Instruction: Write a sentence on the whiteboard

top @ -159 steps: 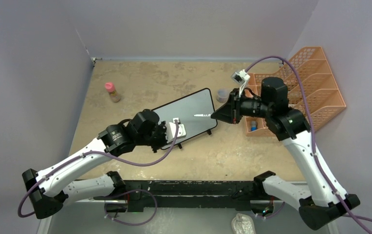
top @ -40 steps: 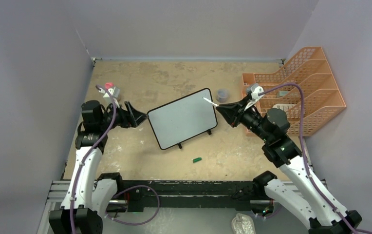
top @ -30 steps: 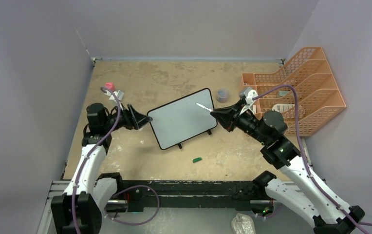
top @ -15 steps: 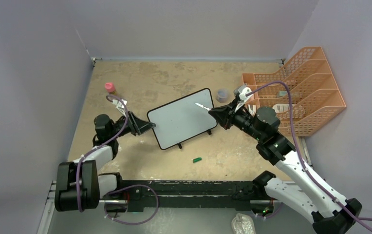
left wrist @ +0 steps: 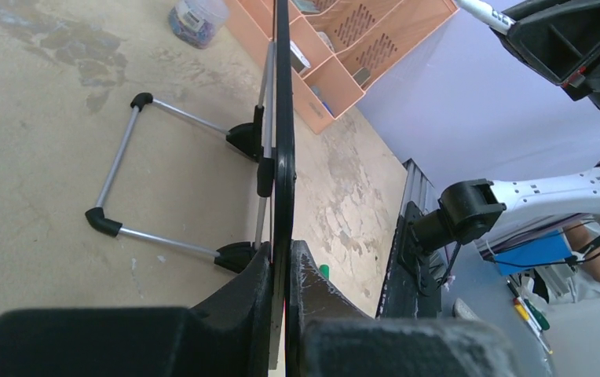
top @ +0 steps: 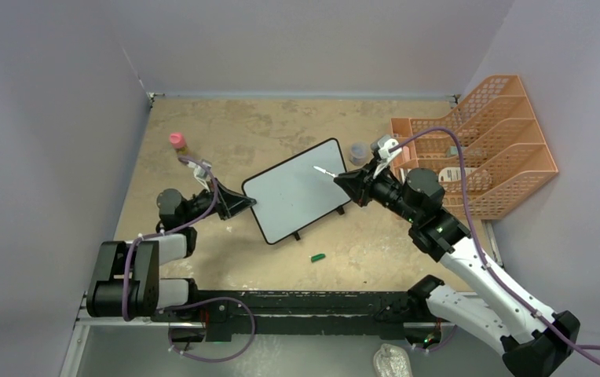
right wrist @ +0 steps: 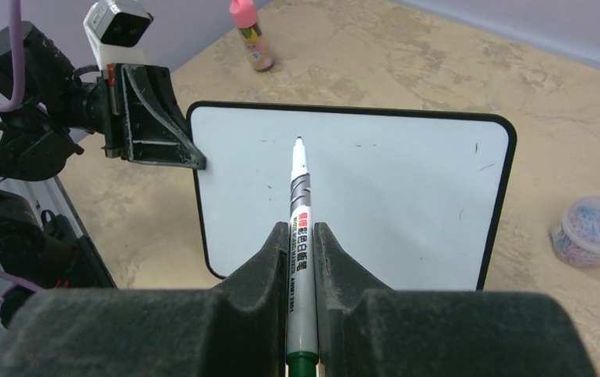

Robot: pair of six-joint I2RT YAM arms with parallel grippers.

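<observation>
My left fingers overhang the whiteboard's side edge where the sentence should start; I should open them and grip nearer its top corner (right wrist: 194, 111).
The whiteboard (top: 295, 192) stands tilted on its wire feet mid-table. Its face is blank, with only tiny specks and no sentence on it, as the right wrist view (right wrist: 375, 188) shows. My left gripper (top: 243, 203) is shut on the board's left edge. The left wrist view shows the board edge-on (left wrist: 283, 118) between the left gripper's pads (left wrist: 281, 255). My right gripper (top: 342, 179) is shut on a white marker with a green tip (right wrist: 300, 212). The tip points at the board's upper middle, well clear of the surface.
A green marker cap (top: 317, 257) lies on the table in front of the board. A pink-capped bottle (top: 177, 143) stands at far left. A small tub of coloured clips (top: 357, 152) sits behind the board. An orange file rack (top: 485, 149) stands at right.
The left arm has moved over to the board's left edge and has only now gripped it. The board has turned slightly. The right gripper has carried the marker left, over the board.
</observation>
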